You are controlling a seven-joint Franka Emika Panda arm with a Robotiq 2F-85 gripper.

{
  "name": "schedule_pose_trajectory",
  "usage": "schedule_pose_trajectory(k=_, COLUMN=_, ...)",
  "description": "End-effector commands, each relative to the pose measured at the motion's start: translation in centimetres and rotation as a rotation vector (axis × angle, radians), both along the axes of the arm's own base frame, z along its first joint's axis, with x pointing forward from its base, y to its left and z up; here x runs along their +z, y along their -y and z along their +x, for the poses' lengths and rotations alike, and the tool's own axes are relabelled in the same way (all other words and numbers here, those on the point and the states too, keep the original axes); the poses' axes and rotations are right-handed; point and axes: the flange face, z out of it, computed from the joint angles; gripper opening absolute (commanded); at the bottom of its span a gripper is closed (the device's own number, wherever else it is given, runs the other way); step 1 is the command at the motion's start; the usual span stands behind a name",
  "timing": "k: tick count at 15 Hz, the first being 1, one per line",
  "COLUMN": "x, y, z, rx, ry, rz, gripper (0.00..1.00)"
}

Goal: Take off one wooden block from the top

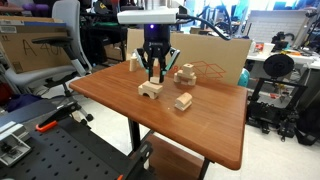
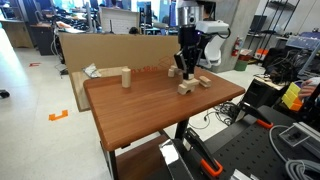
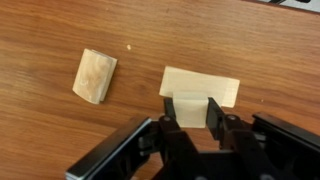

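Next, I let go of the small pale wooden block on the bare table (image 1: 210,99) past the other pale block, away from the arch.
My gripper (image 3: 190,112) is shut on the small pale wooden block (image 3: 190,106), held between the two fingers. Right under it lies the pale top of the arch-shaped block (image 3: 203,85). In both exterior views the gripper (image 1: 152,70) (image 2: 185,66) hangs a little above the arch-shaped block (image 1: 150,90) (image 2: 185,88) near the middle of the brown table (image 1: 215,130). The held block shows between the fingers in the exterior views.
Another pale block (image 3: 95,76) (image 1: 183,101) lies on the table beside the arch. A small pile of wooden pieces (image 1: 185,73) stands behind it, and one upright block (image 1: 133,63) (image 2: 127,77) stands apart. A cardboard sheet (image 1: 215,58) stands along the table's far edge.
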Motion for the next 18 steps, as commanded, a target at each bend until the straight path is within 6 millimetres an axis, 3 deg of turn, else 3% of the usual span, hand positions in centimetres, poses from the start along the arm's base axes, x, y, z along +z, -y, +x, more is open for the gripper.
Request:
schedule_pose_trajectory(k=1, x=2.0, y=0.3, z=-0.8, rx=0.033, ry=0.031, rz=0.006, gripper=0.09)
schedule_pose_trajectory(k=4, x=3.6, y=0.0, z=-0.2, rx=0.015, ry=0.062, rz=-0.010, gripper=0.09)
schedule_pose_trajectory(k=7, x=3.7, y=0.2, z=1.5, rx=-0.026, ry=0.057, rz=-0.028, gripper=0.09)
schedule_pose_trajectory(k=12, x=2.9, y=3.6, z=4.2, rx=-0.066, ry=0.071, rz=-0.061, gripper=0.09)
schedule_pose_trajectory(k=18, x=0.6, y=7.5, z=7.0, rx=-0.092, ry=0.057, rz=-0.079, gripper=0.09)
